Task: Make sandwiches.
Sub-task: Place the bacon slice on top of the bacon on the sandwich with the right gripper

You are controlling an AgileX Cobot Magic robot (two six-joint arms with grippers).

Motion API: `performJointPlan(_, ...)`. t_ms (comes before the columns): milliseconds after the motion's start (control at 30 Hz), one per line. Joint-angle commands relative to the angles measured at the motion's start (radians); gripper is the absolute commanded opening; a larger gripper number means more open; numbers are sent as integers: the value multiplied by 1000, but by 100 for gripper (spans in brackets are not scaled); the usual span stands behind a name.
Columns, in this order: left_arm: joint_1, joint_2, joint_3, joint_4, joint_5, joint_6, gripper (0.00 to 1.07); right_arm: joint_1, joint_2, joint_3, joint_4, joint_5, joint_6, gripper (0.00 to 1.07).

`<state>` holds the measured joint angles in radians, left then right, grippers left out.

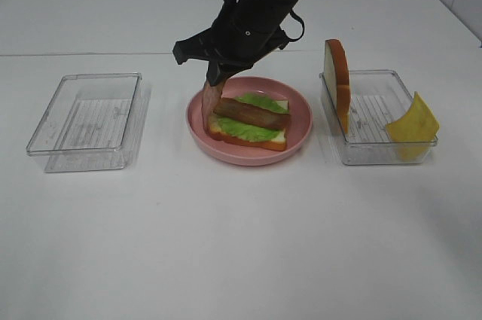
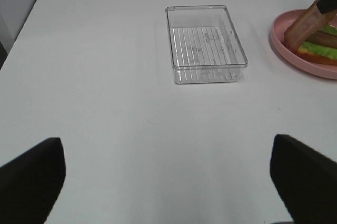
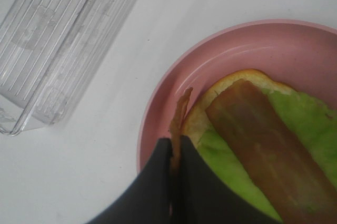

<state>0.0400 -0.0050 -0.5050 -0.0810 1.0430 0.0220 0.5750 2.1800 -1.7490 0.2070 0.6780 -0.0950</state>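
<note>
Next, my right gripper releases the reddish-brown slice on top of the brown bacon strip [image 1: 246, 115] [image 3: 274, 166], over the green lettuce.
On the pink plate [image 1: 297, 105] lies a half-built sandwich [image 1: 252, 126]: a bread slice with orange-brown crust, green lettuce and a brown bacon strip [image 1: 252, 114] on top. The right gripper [image 1: 218, 75] hangs over the plate's left side, shut on a thin reddish-brown slice [image 1: 209, 102] that dangles with its lower end by the bread's edge. The right wrist view shows that gripper [image 3: 174, 153] pinching the slice [image 3: 180, 110] edge-on beside the sandwich [image 3: 253, 139]. My left gripper [image 2: 168, 187] is open over bare table, with nothing between its dark fingers [image 2: 31, 182].
An empty clear tray [image 1: 86, 120] stands left of the plate. A second clear tray [image 1: 376, 147] on the right holds an upright bread slice [image 1: 339, 83] and a yellow cheese slice [image 1: 413, 123]. White table all around; a seam runs across its far part.
</note>
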Motion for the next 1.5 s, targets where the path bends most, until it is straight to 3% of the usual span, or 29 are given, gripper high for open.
performJointPlan(33,-2,-21,6,-6,-10,-8,98,1,1,-6,-62,11,38,0)
performJointPlan(433,-2,-21,6,-6,-10,-8,98,1,2,-6,-217,46,136,0)
performJointPlan(1300,-2,-21,6,-6,-10,-8,98,1,10,-6,-294,55,160,0)
performJointPlan(1467,-2,-21,6,-6,-10,-8,98,1,10,-6,-294,57,160,10)
performJointPlan(1500,-2,-21,6,-6,-10,-8,98,1,10,-6,-294,57,160,19)
